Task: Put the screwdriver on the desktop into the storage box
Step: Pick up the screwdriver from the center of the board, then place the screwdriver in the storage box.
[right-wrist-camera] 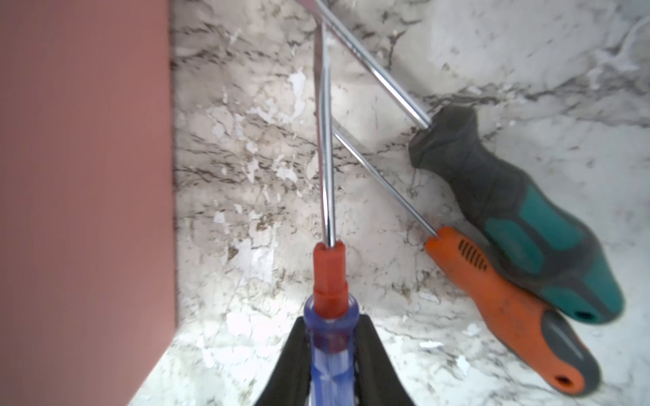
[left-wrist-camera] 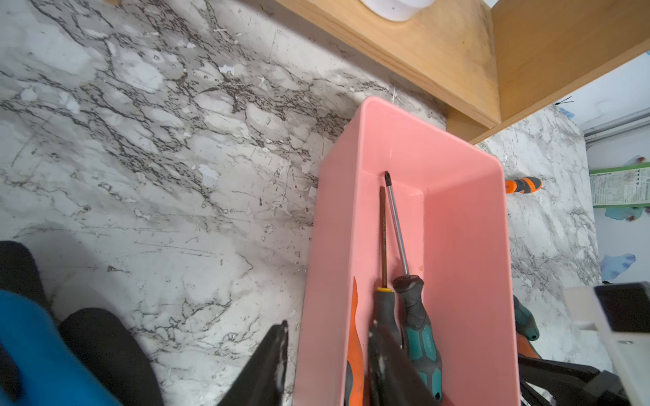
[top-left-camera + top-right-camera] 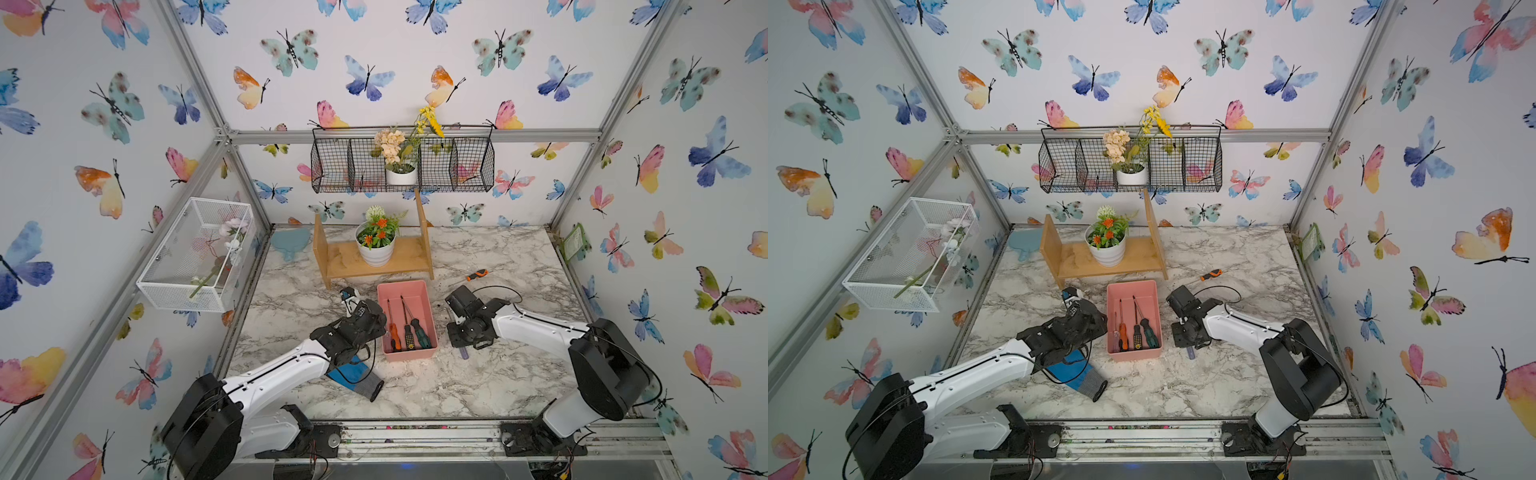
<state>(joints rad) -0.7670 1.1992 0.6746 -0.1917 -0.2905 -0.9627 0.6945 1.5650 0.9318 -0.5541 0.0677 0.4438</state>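
Next, my right gripper leaves the blue screwdriver between the orange and yellow-dotted screwdrivers (image 3: 400, 324) in the pink box.
My right gripper (image 1: 332, 321) is shut on the clear blue handle of a screwdriver (image 1: 329, 277) with a red collar, just right of the pink storage box (image 3: 409, 291). The handle's end (image 3: 464, 353) sticks out under the wrist. Its shaft crosses the shafts of a teal-and-grey screwdriver (image 1: 520, 218) and an orange one (image 1: 492, 298) lying on the desktop (image 3: 498, 257). A small orange-and-black screwdriver (image 3: 476, 274) lies further back. Four screwdrivers (image 3: 409, 334) lie in the box. My left gripper (image 2: 329, 325) is open up beside the box's left wall (image 2: 316, 316), with no finger inside.
A wooden shelf (image 3: 345, 266) with a white flower pot (image 3: 376, 251) stands right behind the box. A blue-and-grey glove (image 3: 357, 376) lies under my left arm. A white mesh basket (image 3: 195, 253) hangs on the left wall and a black wire basket (image 3: 469, 166) on the back wall.
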